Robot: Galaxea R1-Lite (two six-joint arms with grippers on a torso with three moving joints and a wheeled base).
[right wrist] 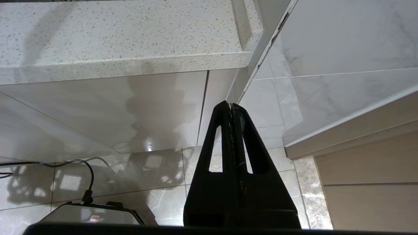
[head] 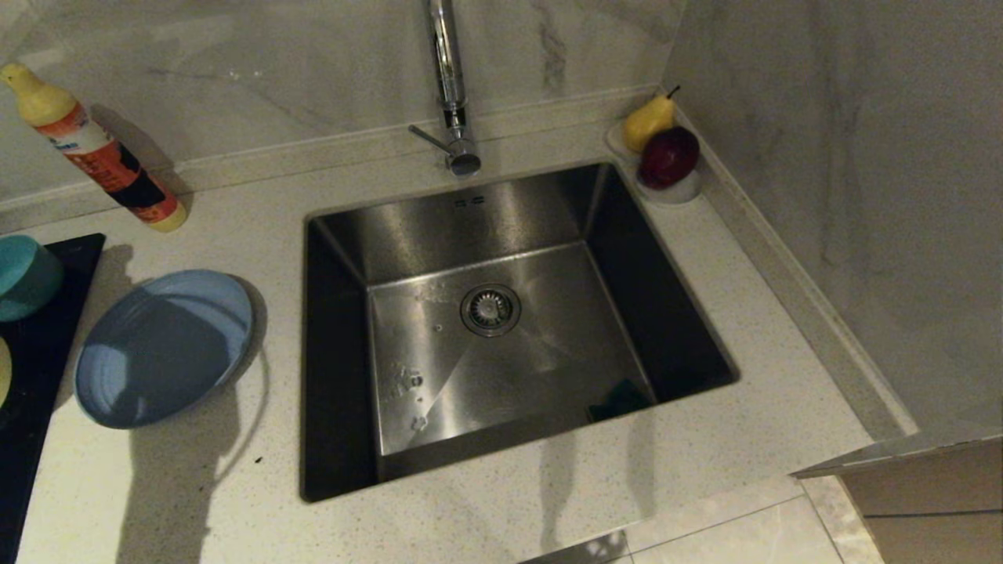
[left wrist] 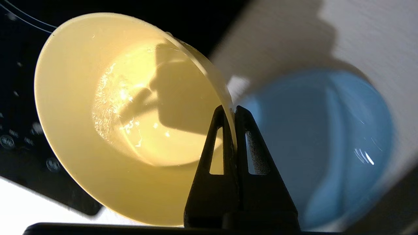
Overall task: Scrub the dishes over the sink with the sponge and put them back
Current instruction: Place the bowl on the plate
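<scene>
The robot's left gripper should set the pale yellow bowl, now tilted above the black hob, down on the back half of the light-blue plate (head: 164,321) (left wrist: 316,139).
My left gripper (left wrist: 230,109) is shut on the rim of the pale yellow bowl (left wrist: 98,114), which tilts above the black hob, one finger inside the rim and one outside. In the head view only a sliver of that bowl (head: 3,370) shows at the left edge, and the gripper is out of frame. The light-blue plate (head: 161,348) lies on the counter left of the sink (head: 548,360). The teal-blue bowl (head: 27,274) stands at the far left. The sponge (head: 619,398), green face up, lies in the basin's near right corner. My right gripper (right wrist: 231,105) hangs shut and empty in front of the counter.
A tall chrome tap (head: 448,86) rises behind the basin. A yellow-capped bottle (head: 102,153) stands near the back wall at left. A pear (head: 649,121) and a dark red fruit (head: 668,155) sit on a small white dish at back right. The black hob (head: 31,376) borders the left edge.
</scene>
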